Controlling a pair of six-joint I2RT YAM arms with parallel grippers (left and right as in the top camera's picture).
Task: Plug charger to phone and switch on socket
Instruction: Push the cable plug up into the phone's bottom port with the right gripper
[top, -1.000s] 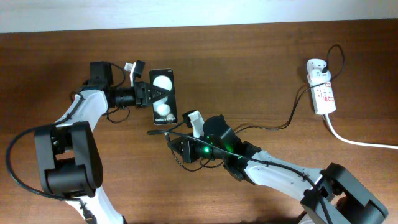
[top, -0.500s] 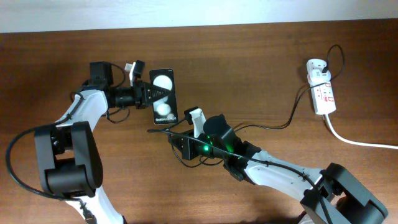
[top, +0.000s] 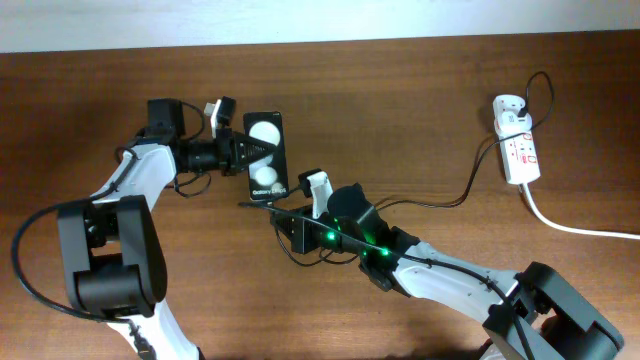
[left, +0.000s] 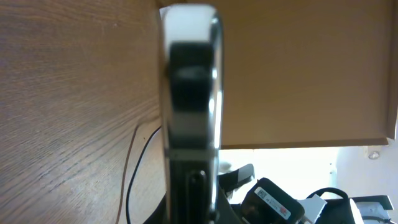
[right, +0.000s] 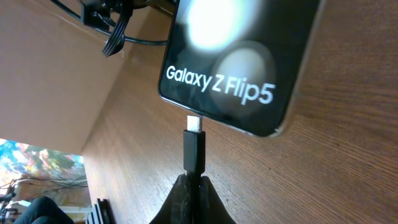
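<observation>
Next, my left gripper lets go of the black phone flat on the wood (top: 311, 200) beside the tip of my right gripper.
The black phone (top: 266, 155) with two white spots is held above the table at centre left. My left gripper (top: 238, 152) is shut on its left long edge; the left wrist view shows the phone (left: 189, 106) edge-on between the fingers. My right gripper (top: 285, 217) is shut on the charger's black plug (right: 193, 149), whose metal tip touches the port in the phone's (right: 236, 56) bottom edge. The thin black charger cable (top: 455, 200) runs right to the white socket (top: 518, 150) at the far right, with a white adapter on it.
A thick white cord (top: 580, 228) leaves the socket toward the right edge. The table's far edge runs along the top of the overhead view. Bare wood lies between the arms and the socket.
My right gripper has moved slightly back with the plug, bringing its tip to the phone's bottom edge. The left gripper and phone have shifted slightly right.
</observation>
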